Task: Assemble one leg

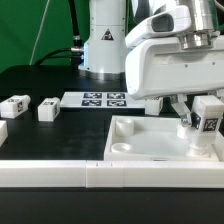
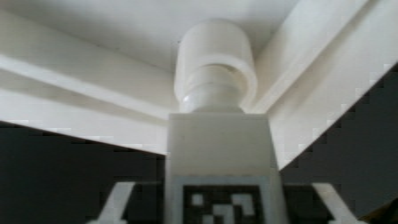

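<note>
I should open my gripper, tip it more upright and grip the leg's same sides (image 1: 209,123) again before screwing, because it is tilted over on the leg in the tabletop's corner.
A white leg (image 1: 206,122) with a black-and-white tag stands upright over the near right corner of the white tabletop (image 1: 140,150). In the wrist view the leg (image 2: 221,150) points its round threaded end into the tabletop's corner (image 2: 107,90). My gripper (image 1: 198,115) sits around the leg. Its fingers (image 2: 121,200) stand on either side of the leg, and the jaws are closed on it. Two more legs (image 1: 15,104) (image 1: 47,110) lie on the black table at the exterior view's left.
The marker board (image 1: 105,99) lies behind the tabletop near the arm's base (image 1: 105,45). Another white part (image 1: 2,130) sits at the exterior view's left edge. A round socket (image 1: 120,147) shows in the tabletop's near left corner. A white wall (image 1: 60,175) runs along the front.
</note>
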`<action>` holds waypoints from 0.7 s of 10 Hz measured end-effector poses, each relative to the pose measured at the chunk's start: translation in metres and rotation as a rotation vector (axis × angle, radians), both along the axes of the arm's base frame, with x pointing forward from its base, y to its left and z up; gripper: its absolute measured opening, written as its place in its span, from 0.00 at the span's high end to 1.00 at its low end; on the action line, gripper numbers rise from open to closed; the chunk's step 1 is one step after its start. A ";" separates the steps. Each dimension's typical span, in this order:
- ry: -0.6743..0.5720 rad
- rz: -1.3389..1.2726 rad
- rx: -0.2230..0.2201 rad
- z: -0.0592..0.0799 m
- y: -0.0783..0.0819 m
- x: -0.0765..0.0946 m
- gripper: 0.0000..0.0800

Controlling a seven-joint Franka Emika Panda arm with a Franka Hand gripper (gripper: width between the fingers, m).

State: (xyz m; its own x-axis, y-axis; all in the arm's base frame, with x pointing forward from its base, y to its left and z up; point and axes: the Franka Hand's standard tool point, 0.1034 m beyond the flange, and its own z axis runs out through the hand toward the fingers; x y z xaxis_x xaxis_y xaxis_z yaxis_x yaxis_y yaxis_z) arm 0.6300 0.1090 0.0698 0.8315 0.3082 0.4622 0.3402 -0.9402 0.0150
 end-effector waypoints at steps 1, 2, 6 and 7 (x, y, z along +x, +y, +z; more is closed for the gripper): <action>0.002 0.000 0.000 -0.002 0.000 -0.001 0.64; 0.006 -0.001 0.000 -0.006 0.000 -0.003 0.64; -0.072 -0.010 0.010 -0.006 0.001 0.002 0.54; -0.072 -0.010 0.010 -0.006 0.001 0.002 0.54</action>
